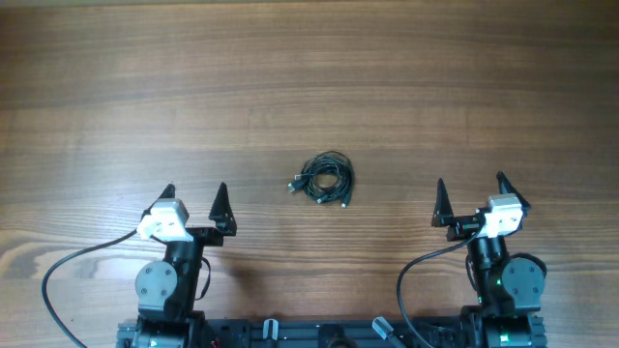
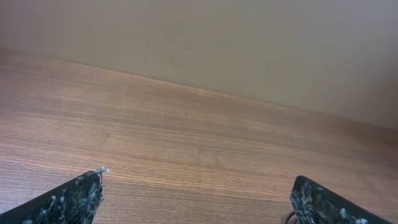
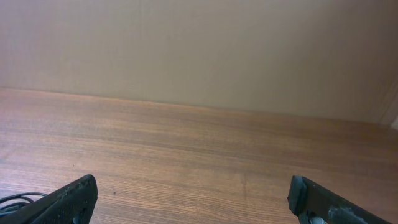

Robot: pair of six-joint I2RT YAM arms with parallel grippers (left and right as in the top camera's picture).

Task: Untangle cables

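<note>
The right gripper needs to grasp the outer loops [image 1: 349,176] of the black cable bundle, on the side closest to it.
The cables [image 1: 325,180] lie as a small knotted black bundle of thin loops with small plugs, at the middle of the wooden table [image 1: 309,87] in the overhead view. My left gripper [image 1: 195,193] is open and empty, to the left of the bundle and nearer the front. My right gripper [image 1: 470,188] is open and empty, to the right of the bundle. In the left wrist view the open fingers [image 2: 198,186] frame bare wood. In the right wrist view the open fingers [image 3: 193,190] frame bare wood, and a thin black loop [image 3: 13,199] shows at the lower left edge.
Thick black arm cables [image 1: 68,266] curve beside the left arm base, and another [image 1: 418,271] curves beside the right arm base. A plain beige wall [image 3: 199,50] stands past the table's far edge.
</note>
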